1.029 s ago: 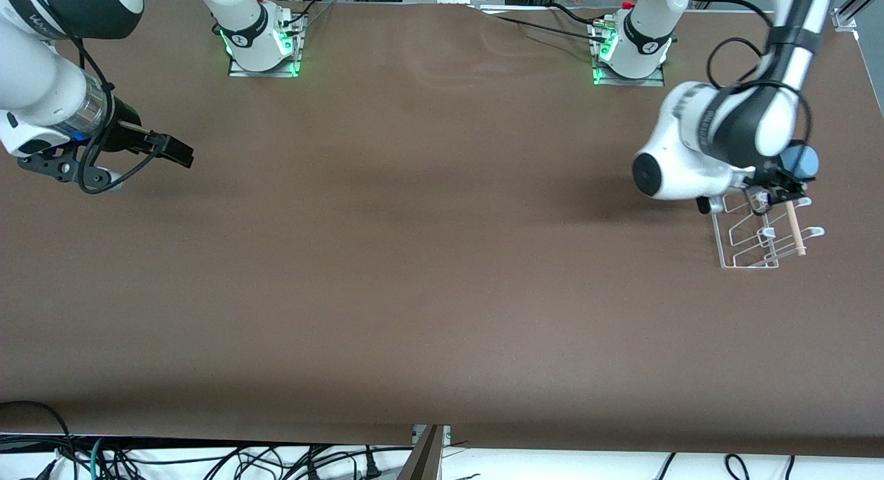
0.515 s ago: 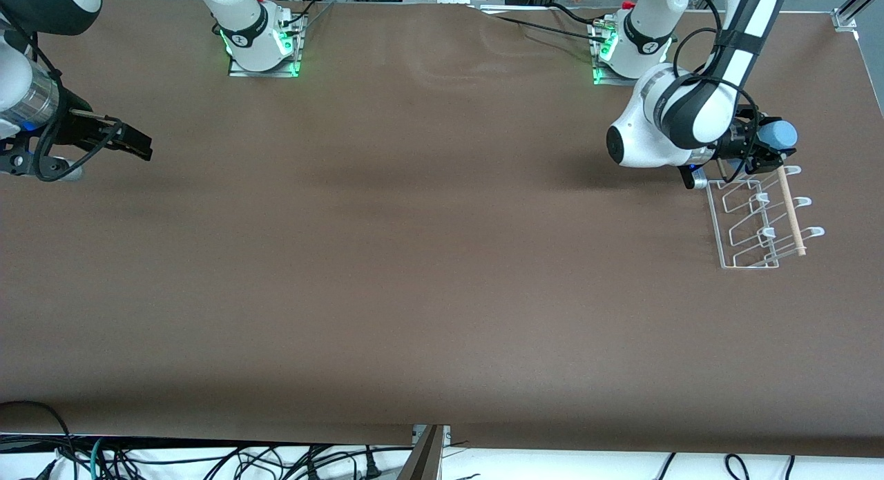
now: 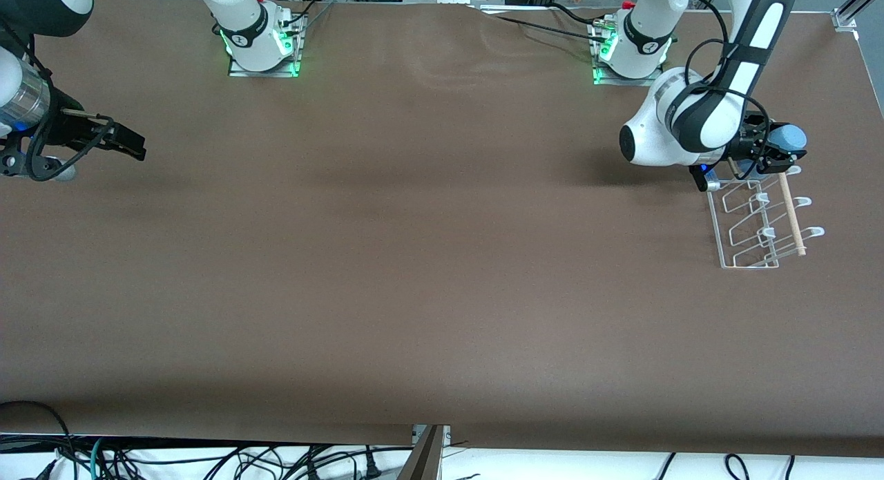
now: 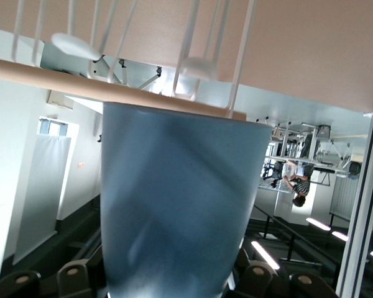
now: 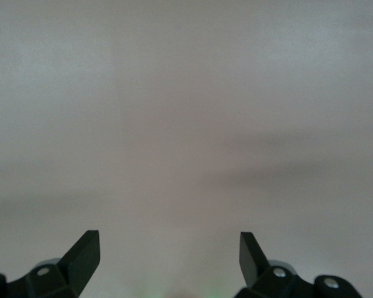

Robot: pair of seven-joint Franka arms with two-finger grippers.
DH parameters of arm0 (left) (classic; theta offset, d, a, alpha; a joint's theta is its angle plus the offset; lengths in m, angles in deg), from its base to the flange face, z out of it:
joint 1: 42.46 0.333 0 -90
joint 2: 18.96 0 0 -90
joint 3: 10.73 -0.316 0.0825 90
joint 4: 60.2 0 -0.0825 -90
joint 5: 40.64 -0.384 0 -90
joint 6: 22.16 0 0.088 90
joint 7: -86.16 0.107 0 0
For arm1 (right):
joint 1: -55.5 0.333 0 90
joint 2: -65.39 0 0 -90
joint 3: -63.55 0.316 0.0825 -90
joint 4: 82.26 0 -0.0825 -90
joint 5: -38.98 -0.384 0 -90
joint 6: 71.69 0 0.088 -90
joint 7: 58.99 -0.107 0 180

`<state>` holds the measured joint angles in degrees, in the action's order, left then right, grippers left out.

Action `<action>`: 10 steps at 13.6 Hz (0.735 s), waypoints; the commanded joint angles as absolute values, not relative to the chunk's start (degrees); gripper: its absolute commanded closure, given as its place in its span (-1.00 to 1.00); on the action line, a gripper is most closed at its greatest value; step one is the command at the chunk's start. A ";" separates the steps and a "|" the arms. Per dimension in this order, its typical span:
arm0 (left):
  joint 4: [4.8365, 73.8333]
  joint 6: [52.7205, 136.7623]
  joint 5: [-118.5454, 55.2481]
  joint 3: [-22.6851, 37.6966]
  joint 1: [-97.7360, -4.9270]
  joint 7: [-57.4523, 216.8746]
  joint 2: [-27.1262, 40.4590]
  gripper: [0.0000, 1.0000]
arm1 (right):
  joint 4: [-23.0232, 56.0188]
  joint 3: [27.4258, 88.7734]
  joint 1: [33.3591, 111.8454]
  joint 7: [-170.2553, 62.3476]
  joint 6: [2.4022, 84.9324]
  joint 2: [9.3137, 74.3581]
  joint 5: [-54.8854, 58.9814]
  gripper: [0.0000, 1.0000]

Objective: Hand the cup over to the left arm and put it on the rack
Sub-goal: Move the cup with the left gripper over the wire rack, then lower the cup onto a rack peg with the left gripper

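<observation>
Next, my left gripper releases the light-blue cup on the wire pegs at the rack's end [image 3: 735, 186] [image 4: 219, 43] nearest the arm bases.
My left gripper [image 3: 768, 150] is shut on the light-blue cup [image 3: 789, 137] and holds it upside down, just above the rack's [image 3: 749, 226] end nearest the arm bases. In the left wrist view the cup [image 4: 174, 205] fills the middle, its rim close against the rack's wooden dowel [image 4: 81, 84] and white wire pegs [image 4: 196, 65]; the fingers are mostly hidden by the cup. My right gripper [image 3: 128, 143] is open and empty, in the air over the right arm's end of the table; its fingers [image 5: 84, 251] stand wide apart over bare brown table.
The dowel [image 3: 791, 214] lies across the rack's pegs. The two arm bases [image 3: 262, 41] stand along the table's edge farthest from the front camera. Cables hang below the table's front edge [image 3: 428, 438].
My left arm drew the cup from over the rack's pegs toward the bases, then eased back to the rack's end. My right arm pulled away toward its end of the table.
</observation>
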<state>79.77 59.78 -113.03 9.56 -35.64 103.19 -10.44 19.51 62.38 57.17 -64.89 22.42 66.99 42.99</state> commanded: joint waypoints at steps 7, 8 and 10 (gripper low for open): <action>82.09 60.99 -118.33 10.01 -34.90 92.25 -4.90 0.66 | 17.95 61.79 57.79 -61.54 22.45 67.23 42.85 -0.98; 82.09 60.90 -118.25 10.01 -34.99 91.62 -4.54 0.51 | 16.11 61.79 57.79 -61.45 21.92 67.23 42.85 -0.98; 82.01 60.81 -118.34 10.01 -34.99 91.61 -4.45 -0.35 | 14.25 61.79 57.79 -61.53 18.94 67.15 42.85 -0.98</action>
